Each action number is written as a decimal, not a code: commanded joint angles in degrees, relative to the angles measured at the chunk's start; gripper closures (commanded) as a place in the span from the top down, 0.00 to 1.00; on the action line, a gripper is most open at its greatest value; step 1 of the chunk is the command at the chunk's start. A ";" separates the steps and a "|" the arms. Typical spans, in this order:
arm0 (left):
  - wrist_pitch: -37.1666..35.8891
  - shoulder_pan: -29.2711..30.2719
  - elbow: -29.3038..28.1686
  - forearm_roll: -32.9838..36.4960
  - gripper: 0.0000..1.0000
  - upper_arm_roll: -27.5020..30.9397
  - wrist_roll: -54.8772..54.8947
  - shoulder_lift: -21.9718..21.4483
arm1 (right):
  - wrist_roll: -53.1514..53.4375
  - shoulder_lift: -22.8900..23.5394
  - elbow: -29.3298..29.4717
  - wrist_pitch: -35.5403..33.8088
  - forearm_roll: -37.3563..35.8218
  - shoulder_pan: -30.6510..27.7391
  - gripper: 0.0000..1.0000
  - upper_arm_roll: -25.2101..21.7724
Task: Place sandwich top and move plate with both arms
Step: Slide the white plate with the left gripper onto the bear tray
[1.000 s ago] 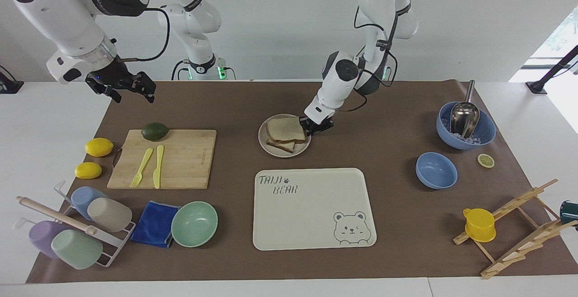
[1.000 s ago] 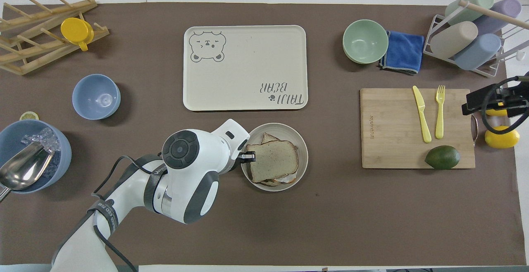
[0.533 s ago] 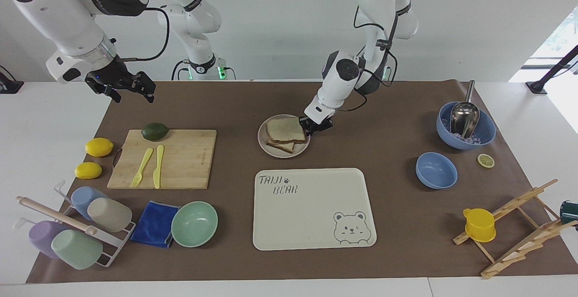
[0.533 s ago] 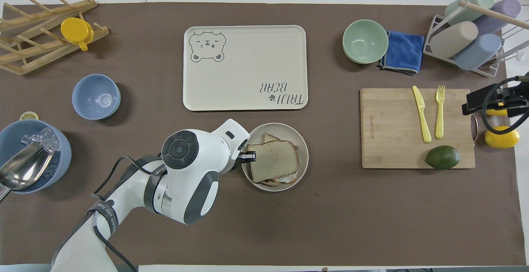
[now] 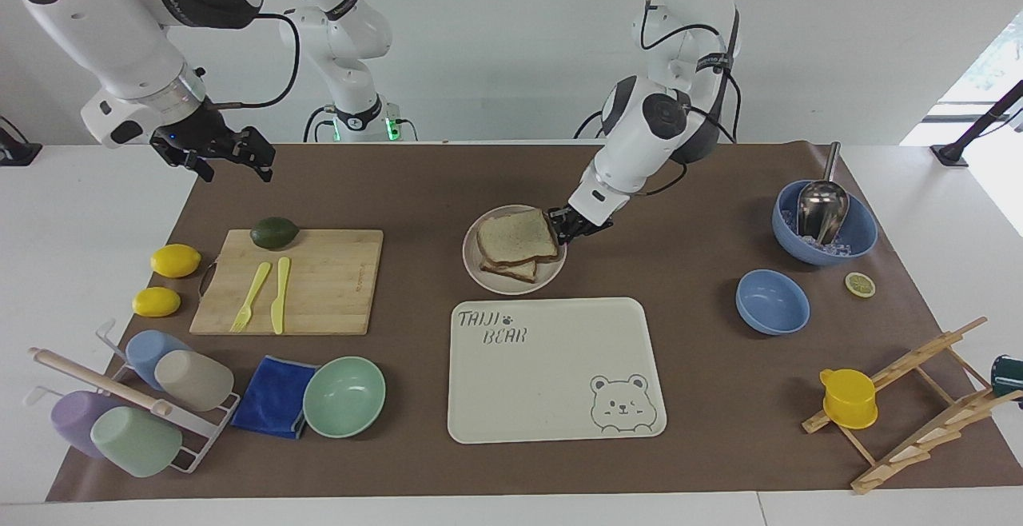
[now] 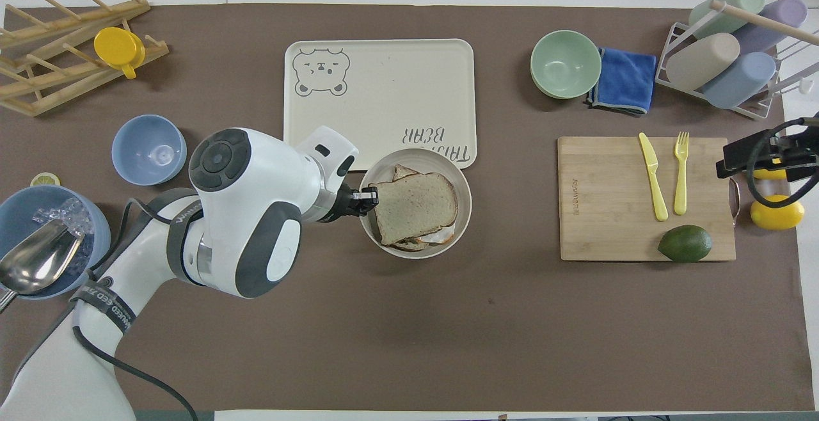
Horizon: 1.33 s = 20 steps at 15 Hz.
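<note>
I need to set the plate down with my left gripper on the middle of the bear-printed tray [image 6: 380,99], between the bear and the lettering.
The sandwich top [image 5: 517,236] lies flat on the lower slice in the plate [image 5: 495,280]. In the overhead view the sandwich top [image 6: 416,206] covers most of the stack, and a bit of white egg shows under it. My left gripper [image 5: 569,225] is shut on the plate's rim at the left arm's end and holds the plate just above the table. In the overhead view the left gripper [image 6: 366,198] and the plate [image 6: 464,200] show the plate's edge over the bear tray's nearer edge. My right gripper [image 5: 236,168] is open and waits raised over the right arm's end of the table.
The bear-printed tray [image 5: 551,398] lies farther from the robots than the plate. A cutting board [image 5: 328,286] with an avocado, fork and knife lies toward the right arm's end. A green bowl [image 5: 344,396] is near the tray. Two blue bowls [image 5: 772,302] lie toward the left arm's end.
My left gripper has carried the plate with the sandwich away from the robots, up to the tray's nearer edge. The left arm's elbow has swung outward. The right arm has not moved.
</note>
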 commanded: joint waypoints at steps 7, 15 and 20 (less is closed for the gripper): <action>-4.41 5.47 19.32 -1.74 0.00 0.19 -0.39 14.28 | -1.05 -1.42 -1.53 0.38 -0.59 -1.18 1.00 0.99; -1.52 8.63 28.49 -0.52 0.00 0.36 -0.30 25.11 | -0.96 -1.42 -1.53 0.38 -0.59 -1.18 1.00 0.99; 5.96 8.11 23.74 0.10 0.00 0.36 -0.13 24.85 | -1.05 -1.42 -1.53 0.38 -0.59 -1.18 1.00 0.99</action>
